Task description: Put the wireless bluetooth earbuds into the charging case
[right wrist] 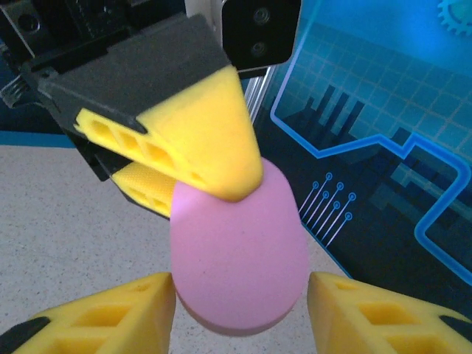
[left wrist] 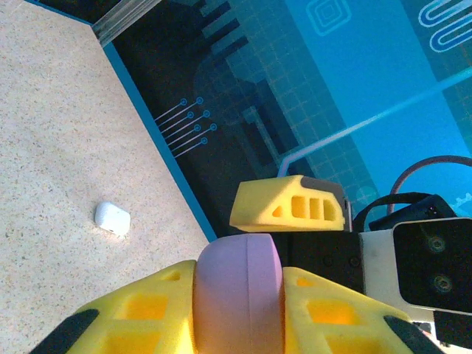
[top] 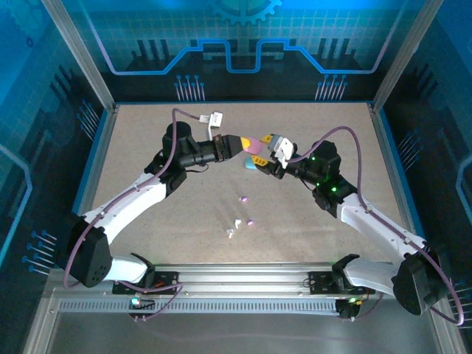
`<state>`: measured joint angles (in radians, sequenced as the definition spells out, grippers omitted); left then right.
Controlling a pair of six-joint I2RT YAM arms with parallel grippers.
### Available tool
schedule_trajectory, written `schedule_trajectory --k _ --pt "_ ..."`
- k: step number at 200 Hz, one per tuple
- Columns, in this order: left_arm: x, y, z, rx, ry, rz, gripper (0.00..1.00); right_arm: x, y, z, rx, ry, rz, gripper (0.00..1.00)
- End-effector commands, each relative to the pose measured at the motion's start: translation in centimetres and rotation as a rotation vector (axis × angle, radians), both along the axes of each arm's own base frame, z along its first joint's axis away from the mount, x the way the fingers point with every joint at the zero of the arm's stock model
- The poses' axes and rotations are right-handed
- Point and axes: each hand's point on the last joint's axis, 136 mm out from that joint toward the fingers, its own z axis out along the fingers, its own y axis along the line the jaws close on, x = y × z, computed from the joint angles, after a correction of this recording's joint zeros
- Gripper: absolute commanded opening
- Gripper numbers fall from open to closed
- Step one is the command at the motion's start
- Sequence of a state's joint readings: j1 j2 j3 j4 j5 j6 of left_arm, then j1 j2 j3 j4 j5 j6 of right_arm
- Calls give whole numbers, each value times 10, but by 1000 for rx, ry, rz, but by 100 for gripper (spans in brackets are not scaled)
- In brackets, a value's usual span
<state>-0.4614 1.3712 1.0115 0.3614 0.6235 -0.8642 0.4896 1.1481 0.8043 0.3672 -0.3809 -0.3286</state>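
The case's lid is clamped shut across both flat sides by my left gripper, so my right gripper will hold the case while my left gripper grasps its rounded edge (right wrist: 299,214).
A pink-purple charging case (right wrist: 240,258) hangs closed above the table's middle. My left gripper (left wrist: 240,310) is shut on it, its yellow fingers (right wrist: 199,140) pinching both flat sides; from above the left gripper (top: 249,144) points right. My right gripper (right wrist: 243,317) faces it, open, its fingertips (right wrist: 110,317) flanking the case's rounded end with a slim gap on the right side. Seen from above, the right gripper (top: 271,150) meets the case (top: 254,141). Two pink-purple earbuds (top: 243,198) (top: 250,221) and two white earbuds (top: 237,223) (top: 231,234) lie loose nearer the front.
A light blue case (top: 253,164) rests on the table just below the two grippers. A white case (left wrist: 112,218) lies on the speckled surface near the blue wall edge.
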Motion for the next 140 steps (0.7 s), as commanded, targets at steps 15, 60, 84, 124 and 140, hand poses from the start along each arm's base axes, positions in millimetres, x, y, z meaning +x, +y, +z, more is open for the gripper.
schedule_trajectory --k 15,60,84,124,140 --pt "-7 1 6 0 -25 0 12 1 -2 22 37 -59 7 50" --pt "-6 1 5 5 -30 -1 14 0 2 18 25 -37 31 42" --pt "-7 0 5 20 -58 -5 19 -2 4 16 24 14 64 38" --pt "-12 3 6 91 -227 -11 45 -10 7 10 29 148 171 36" --pt "-17 4 8 135 -356 -31 52 -16 10 9 25 205 234 36"
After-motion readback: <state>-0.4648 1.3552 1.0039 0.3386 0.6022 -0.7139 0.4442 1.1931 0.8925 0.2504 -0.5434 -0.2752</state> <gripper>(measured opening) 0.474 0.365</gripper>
